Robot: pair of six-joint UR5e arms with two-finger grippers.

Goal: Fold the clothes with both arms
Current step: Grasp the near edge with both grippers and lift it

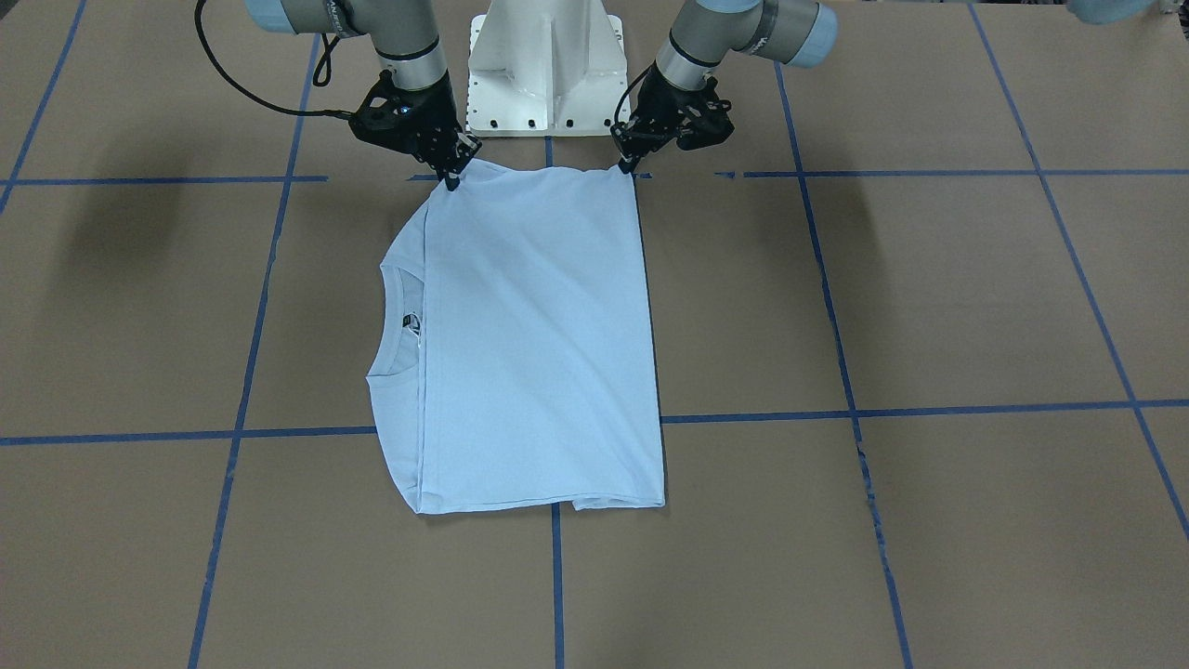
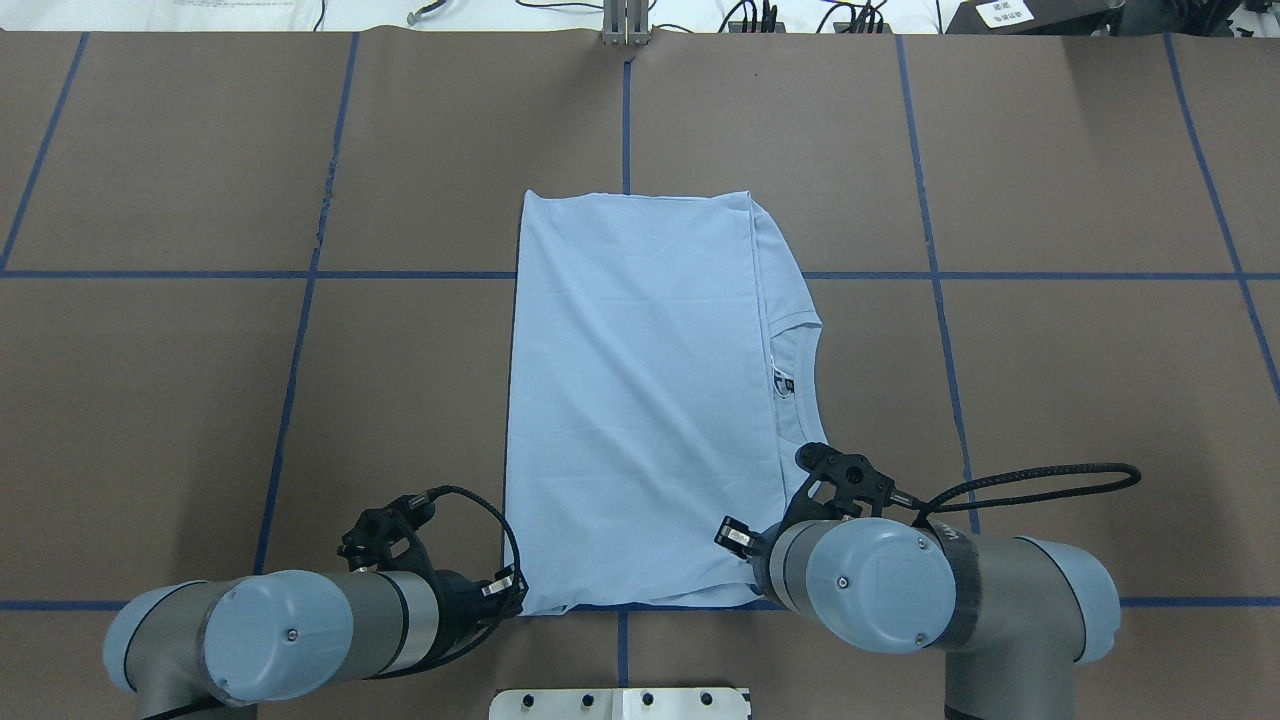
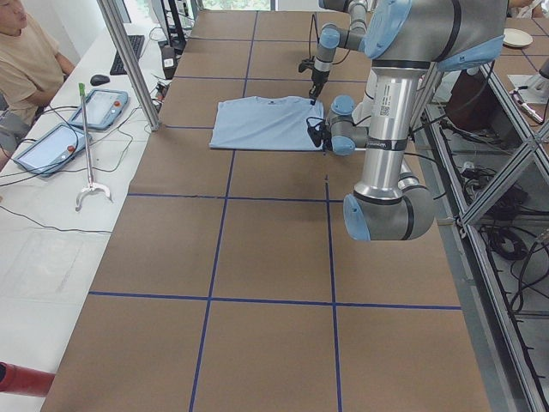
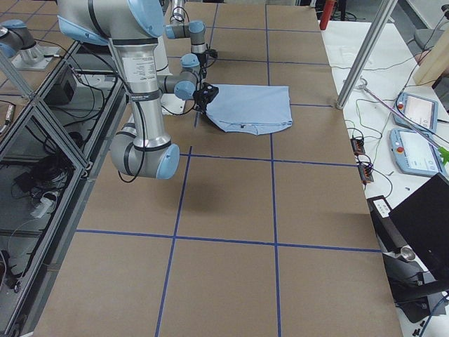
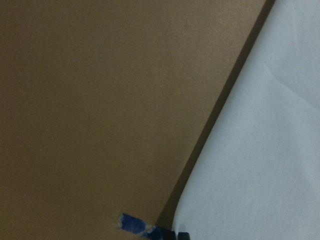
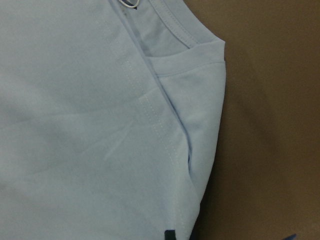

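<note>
My left gripper is to release the T-shirt's near corner in the air, still short of the blue tape line near its far corner [image 1: 679, 439].
The light blue T-shirt [image 1: 539, 344] lies flat on the brown table, folded into a tall rectangle, with its collar [image 1: 399, 321] and neck label [image 1: 411, 323] toward the robot's right. It also shows in the overhead view [image 2: 640, 400]. The palm print is hidden. My left gripper [image 1: 632, 167] is shut on the shirt's near corner on the robot's left. My right gripper [image 1: 453, 175] is shut on the near corner on the collar side. Both are low at the table, by the base. The left wrist view shows the shirt's edge [image 5: 260, 150]; the right wrist view shows its shoulder and collar [image 6: 90, 125].
The white pedestal base [image 1: 545, 65] stands just behind the shirt's near edge. Blue tape lines [image 1: 836, 409] cross the brown table. A seated operator [image 3: 26, 60], tablets [image 3: 103, 107] and a metal pole [image 3: 129, 60] are at the table's far side.
</note>
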